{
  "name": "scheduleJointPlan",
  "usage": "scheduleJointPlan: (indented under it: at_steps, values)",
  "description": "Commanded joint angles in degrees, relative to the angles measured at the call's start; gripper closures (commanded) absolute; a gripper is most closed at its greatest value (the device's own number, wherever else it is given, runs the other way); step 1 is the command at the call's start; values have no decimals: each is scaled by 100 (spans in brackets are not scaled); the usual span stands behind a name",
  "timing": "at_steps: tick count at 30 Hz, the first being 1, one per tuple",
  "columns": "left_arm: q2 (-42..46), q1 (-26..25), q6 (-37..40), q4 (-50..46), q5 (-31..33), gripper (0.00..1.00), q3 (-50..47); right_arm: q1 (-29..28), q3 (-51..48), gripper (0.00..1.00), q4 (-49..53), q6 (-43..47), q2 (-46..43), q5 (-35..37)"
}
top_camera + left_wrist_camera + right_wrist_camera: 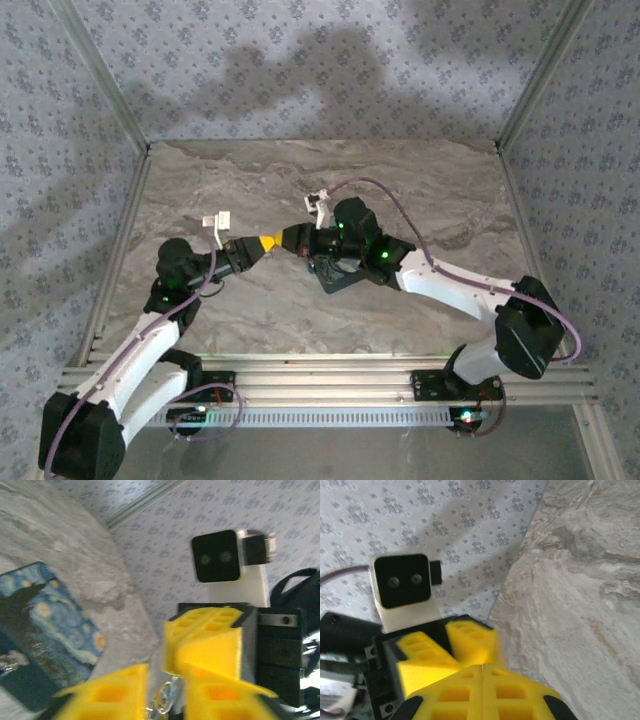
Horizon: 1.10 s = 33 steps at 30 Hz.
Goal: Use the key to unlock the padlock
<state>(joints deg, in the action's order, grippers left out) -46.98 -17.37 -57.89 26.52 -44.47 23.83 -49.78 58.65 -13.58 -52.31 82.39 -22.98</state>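
Next, my left gripper opens wider and takes the ring end [160,701], leaving the key's blade free, because my right gripper covers the blade and the key is at a slant.
The notebook [45,630], a dark-blue block with a light-blue and yellow swirl print, lies flat on the marble table [430,190]; in the top view the notebook [335,275] sits just under the right wrist. Both grippers meet tip to tip above the table. My right gripper [483,669] is shut, and a small metal key with its ring [167,700] hangs from its tip. My left gripper [166,680] stands open, its yellow fingers [115,692] on either side of the key without pressing it. From above, the left gripper [268,242] faces the right gripper [292,240].
Patterned walls and aluminium rails [115,270] fence the table on three sides. Purple cables [400,200] loop off both wrists. Each wrist view shows the other arm's white camera block [402,582] close ahead.
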Motion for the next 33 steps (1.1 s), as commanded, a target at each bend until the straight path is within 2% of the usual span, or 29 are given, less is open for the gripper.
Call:
scheduleJointPlan:
  at_steps: [1,3,5,8,10,11,13,16,19,23,27,33]
  values:
    - [262,5,1473,-1917,148,55,651,8,277,100,1202,1025,-264,119]
    - [340,5,2311,-3016,398,49,973,57,709,100,2341,1794,-246,303]
    - [405,5,2951,-3705,647,45,1182,119,1217,100,3349,2533,-144,435]
    - [519,-8,3669,-3930,473,42,1211,149,1746,100,4336,3258,39,437]
    - [633,-109,3829,-3628,251,42,1067,156,1920,100,4630,3574,115,107]
    - [673,-179,3823,-3470,191,42,1000,179,1951,100,4664,3656,121,-57]
    - [589,-232,3568,-3196,65,48,914,222,1950,100,4592,3693,98,-251]
    - [199,-248,2735,-2006,-541,71,659,310,1942,100,4473,3790,67,-565]
    - [27,-310,2061,-455,-844,68,305,376,1909,100,4358,3843,41,-787]
    - [-133,-355,2145,-343,-964,66,349,446,1760,100,4126,3756,-34,-974]
    - [-535,-405,1609,609,-1290,66,216,526,1598,100,3829,3591,-94,-1068]
    - [-833,-734,1472,975,-1207,66,227,550,1486,100,3576,3444,-147,-1122]
